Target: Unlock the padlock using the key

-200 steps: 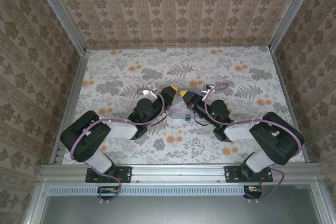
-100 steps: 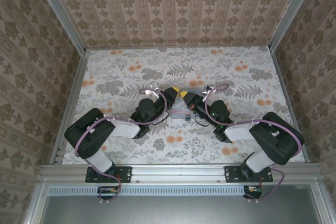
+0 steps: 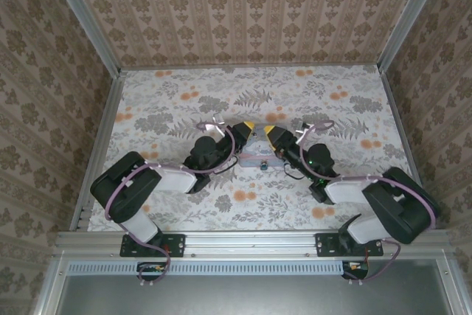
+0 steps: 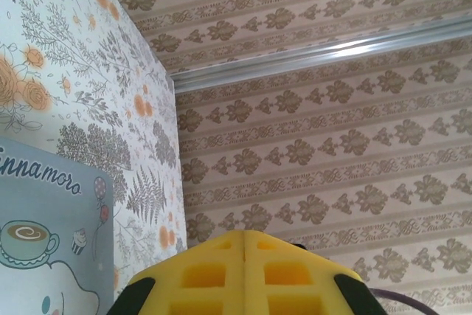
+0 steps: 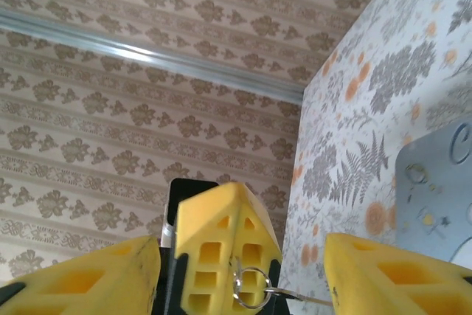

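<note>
The thin key juts crosswise toward one finger of my open right gripper, so it should move in and close on the key ring (image 5: 252, 287) at my left gripper.
In the right wrist view my left gripper (image 5: 233, 197) stands shut, its yellow fingers pinching a small key ring (image 5: 251, 288) at their seam. The thin key (image 5: 296, 299) sticks out to the right of the ring. My right gripper (image 5: 240, 245) is open, one finger on each side of the left one and touching nothing. From above, the left gripper (image 3: 247, 126) and right gripper (image 3: 271, 132) hang close together over the far part of the tin. The tiny dark bluish padlock (image 3: 263, 167) sits at the tin's near edge. The left wrist view has the left gripper (image 4: 244, 235) with its fingers pressed together.
The pale-blue cartoon-printed tin (image 3: 253, 158) lies flat on the flowered table between the arms, also seen as the tin (image 4: 44, 241) and the tin (image 5: 435, 182). Patterned walls with an aluminium rail (image 4: 317, 53) enclose the table on three sides.
The left gripper has shut on the key ring. The right gripper has opened, let go and drawn back to the right.
</note>
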Robot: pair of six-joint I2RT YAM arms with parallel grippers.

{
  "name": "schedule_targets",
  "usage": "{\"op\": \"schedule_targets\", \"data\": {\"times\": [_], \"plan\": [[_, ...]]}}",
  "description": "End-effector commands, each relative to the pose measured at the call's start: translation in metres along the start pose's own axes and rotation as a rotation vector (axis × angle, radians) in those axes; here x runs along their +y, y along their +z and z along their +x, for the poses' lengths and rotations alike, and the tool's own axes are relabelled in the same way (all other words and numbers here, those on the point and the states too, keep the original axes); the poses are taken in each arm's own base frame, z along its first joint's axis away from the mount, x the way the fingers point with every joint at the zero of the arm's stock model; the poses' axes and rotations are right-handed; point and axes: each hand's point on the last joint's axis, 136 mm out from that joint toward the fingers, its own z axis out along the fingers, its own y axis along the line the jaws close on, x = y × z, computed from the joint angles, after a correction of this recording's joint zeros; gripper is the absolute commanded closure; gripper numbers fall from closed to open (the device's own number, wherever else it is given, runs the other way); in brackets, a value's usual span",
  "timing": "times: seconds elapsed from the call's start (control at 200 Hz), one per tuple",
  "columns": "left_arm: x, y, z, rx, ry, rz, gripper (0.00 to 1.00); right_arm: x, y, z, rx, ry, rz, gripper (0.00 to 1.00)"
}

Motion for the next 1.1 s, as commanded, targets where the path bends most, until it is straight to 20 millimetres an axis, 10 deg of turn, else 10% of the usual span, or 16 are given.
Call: {"op": "schedule_targets", "data": {"times": [0.0, 0.18, 1.09], "plan": [[-0.027, 0.005, 0.004, 0.074, 0.066, 0.070, 1.00, 0.026, -0.009, -0.004, 0.034, -0.086, -0.053, 0.37], [-0.042, 0.008, 0.010, 0.155, 0.110, 0.122, 1.00, 0.048, -0.019, 0.001, 0.113, -0.235, -0.066, 0.37], [-0.046, 0.016, 0.018, 0.203, 0.107, 0.133, 1.00, 0.034, -0.002, 0.008, 0.167, -0.207, -0.128, 0.60]]}}
